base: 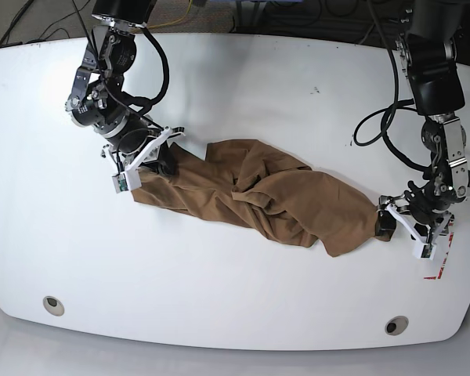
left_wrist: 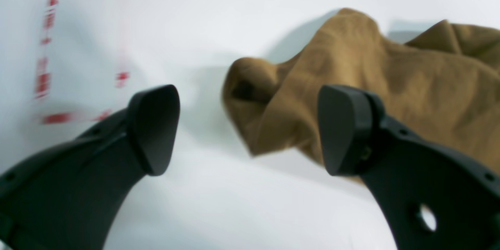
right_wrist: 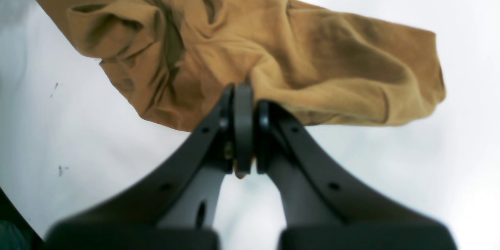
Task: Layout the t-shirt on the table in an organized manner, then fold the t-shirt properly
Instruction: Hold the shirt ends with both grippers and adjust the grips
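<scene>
The robot's open left gripper straddles only the folded tip of the t-shirt, so it should move in over the cloth and pinch the ridge [left_wrist: 291, 97] behind the tip.
The tan-brown t-shirt [base: 258, 196] lies crumpled in a long strip across the middle of the white table [base: 235, 298]. My right gripper [right_wrist: 244, 125] is shut on a fold at the shirt's edge, with cloth [right_wrist: 242, 47] bunched just beyond the fingertips; in the base view the right gripper [base: 160, 160] holds the shirt's left end. My left gripper [left_wrist: 250, 125] stands open just above the table, and the shirt's other end [left_wrist: 351, 86] lies loose ahead of it, partly behind the right finger [left_wrist: 343, 129]. In the base view the left gripper [base: 392, 225] sits at the shirt's right tip.
A red dashed mark [left_wrist: 49, 39] is on the table beside the left gripper, also visible as a red mark [base: 442, 254] near the right edge. Two round grey holes [base: 52, 304] [base: 396, 324] sit near the front edge. Cables run along the far side.
</scene>
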